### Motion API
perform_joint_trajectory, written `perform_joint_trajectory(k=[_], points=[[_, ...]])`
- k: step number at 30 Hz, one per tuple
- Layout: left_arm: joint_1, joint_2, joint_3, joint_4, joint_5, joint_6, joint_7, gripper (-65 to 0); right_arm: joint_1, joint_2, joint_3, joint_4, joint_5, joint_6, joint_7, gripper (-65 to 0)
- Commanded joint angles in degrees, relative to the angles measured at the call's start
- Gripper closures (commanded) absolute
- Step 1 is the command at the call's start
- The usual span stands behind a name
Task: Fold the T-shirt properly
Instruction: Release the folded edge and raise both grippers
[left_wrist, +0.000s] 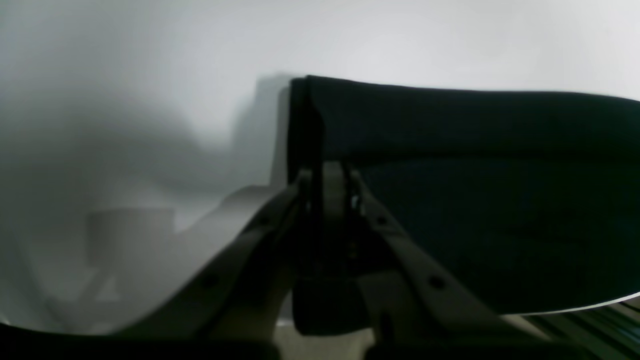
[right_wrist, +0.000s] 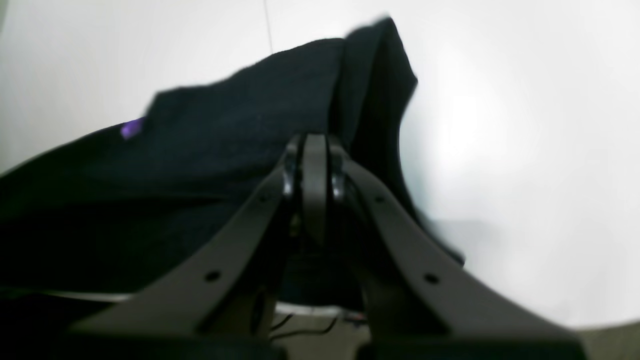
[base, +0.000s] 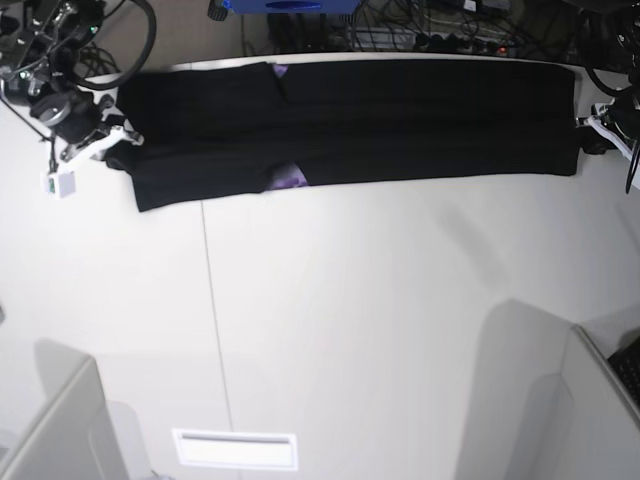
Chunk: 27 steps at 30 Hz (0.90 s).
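I will use my left gripper to set the held edge of the T-shirt down and release it on the middle of the black band's end (base: 573, 106).
The black T-shirt (base: 350, 120) lies in a long folded band along the far edge of the white table (base: 350, 320). A bit of purple print (base: 290, 180) shows at its front edge. My right gripper (base: 125, 138) is at the band's left end, shut on the cloth; in the right wrist view its jaws (right_wrist: 314, 150) pinch the black fabric (right_wrist: 225, 150). My left gripper (base: 580, 122) is at the band's right end, shut on the cloth; in the left wrist view the jaws (left_wrist: 330, 180) clamp the folded edge (left_wrist: 450, 125).
Cables and a blue box (base: 290, 5) lie behind the table's far edge. A white label (base: 235, 450) sits near the front edge. Grey panels stand at the front left (base: 60, 430) and front right (base: 590, 400) corners.
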Motion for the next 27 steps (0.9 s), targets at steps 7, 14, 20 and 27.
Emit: perform_joint_trajectory(k=[7, 14, 20, 27], points=[[1.63, -1.18, -0.43, 1.02, 0.32, -0.17, -0.72, 0.0, -2.15, 0.77, 0.43, 0.37, 0.30, -0.18, 1.24, 0.0], [1.54, 0.31, -0.43, 1.02, 0.41, -0.17, -0.72, 0.0, -2.41, 0.51, 0.43, -0.16, 0.30, -0.53, 0.63, 0.0], [1.63, 0.22, -0.43, 1.02, 1.91, -0.09, -0.72, 0.0, -3.56, 0.24, -1.33, -0.25, 0.30, -0.53, 0.63, 0.0], [1.10, 2.24, -0.52, 1.02, 8.32, -0.09, -0.81, 0.0, -4.79, 0.15, -3.44, -0.25, 0.30, -0.70, 0.63, 0.0]])
